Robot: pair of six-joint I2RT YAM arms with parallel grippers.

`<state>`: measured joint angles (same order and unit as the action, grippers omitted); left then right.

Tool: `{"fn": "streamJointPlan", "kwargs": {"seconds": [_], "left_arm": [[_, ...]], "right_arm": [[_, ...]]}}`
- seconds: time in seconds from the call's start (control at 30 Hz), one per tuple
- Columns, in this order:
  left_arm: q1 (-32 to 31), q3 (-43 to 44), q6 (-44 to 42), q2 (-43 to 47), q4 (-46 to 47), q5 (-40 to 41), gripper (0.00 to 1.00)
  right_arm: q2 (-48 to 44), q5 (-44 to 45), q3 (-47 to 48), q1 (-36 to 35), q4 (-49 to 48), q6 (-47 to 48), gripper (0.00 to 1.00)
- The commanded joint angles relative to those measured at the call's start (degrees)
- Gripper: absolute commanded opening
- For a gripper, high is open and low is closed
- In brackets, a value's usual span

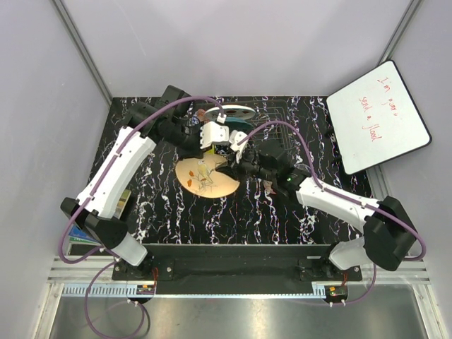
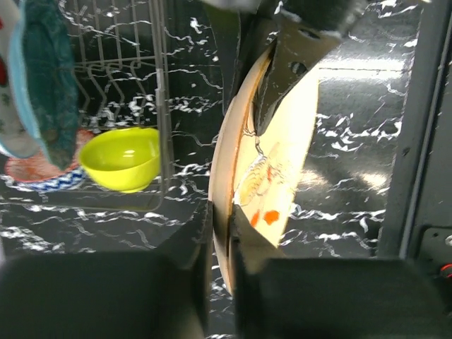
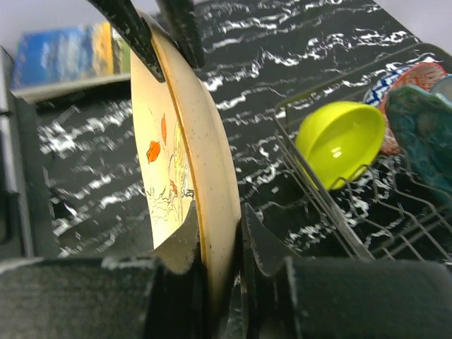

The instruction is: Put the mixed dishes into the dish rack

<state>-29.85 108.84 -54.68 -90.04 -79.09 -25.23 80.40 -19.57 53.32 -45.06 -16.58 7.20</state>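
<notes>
The peach floral plate, now held beside the dish rack, will leave my right gripper when I let go of it beside the lime-yellow bowl, in front of the upright teal plate (image 1: 227,138) (image 3: 385,201).
The peach floral plate (image 1: 205,178) is gripped at its rim by both grippers, just in front of the dish rack (image 1: 286,134). My left gripper (image 2: 223,244) is shut on the plate's (image 2: 282,155) far edge. My right gripper (image 3: 220,244) is shut on the same edge of the plate (image 3: 169,134). The wire rack (image 2: 159,106) holds the lime-yellow bowl (image 2: 120,159), the red patterned bowl (image 2: 32,169) and the upright teal plate (image 2: 49,78). These also show in the right wrist view: bowl (image 3: 339,141), teal plate (image 3: 424,120). The pink mug is partly visible under the right arm.
A white board with red writing (image 1: 378,123) leans at the back right. A blue-green book (image 3: 63,53) lies at the table's left edge. Both arms cross over the middle of the black marbled table (image 1: 212,226).
</notes>
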Motion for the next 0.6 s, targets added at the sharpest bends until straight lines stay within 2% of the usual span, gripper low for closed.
{"fn": "streamJointPlan", "kwargs": {"seconds": [0.0,0.03,0.1,0.13,0.3,0.43,0.57], "left_arm": [[1.3,-3.2,9.9,3.2,9.0,3.2,0.37],[2.8,-3.8,12.0,3.4,10.7,3.3,0.62],[5.0,-4.3,16.1,3.9,14.2,1.9,0.79],[7.8,-4.2,19.6,4.2,15.5,0.5,0.99],[17.1,-1.8,28.5,2.8,20.0,-6.5,0.99],[24.4,-5.3,33.6,1.6,21.3,-11.5,0.99],[25.5,-12.1,35.0,1.2,23.5,-9.7,0.99]], "right_arm": [[-4.1,3.3,3.0,0.5,1.8,13.2,0.0],[-4.0,4.6,4.3,0.7,2.9,14.9,0.0],[-4.6,7.5,5.3,1.2,5.6,19.9,0.0],[-4.9,8.3,5.8,1.6,6.1,21.5,0.0],[-8.0,13.0,8.4,3.0,8.4,29.7,0.0],[-9.6,15.2,11.2,4.2,8.4,34.4,0.0],[-9.2,16.7,14.4,5.1,6.6,39.9,0.0]]}}
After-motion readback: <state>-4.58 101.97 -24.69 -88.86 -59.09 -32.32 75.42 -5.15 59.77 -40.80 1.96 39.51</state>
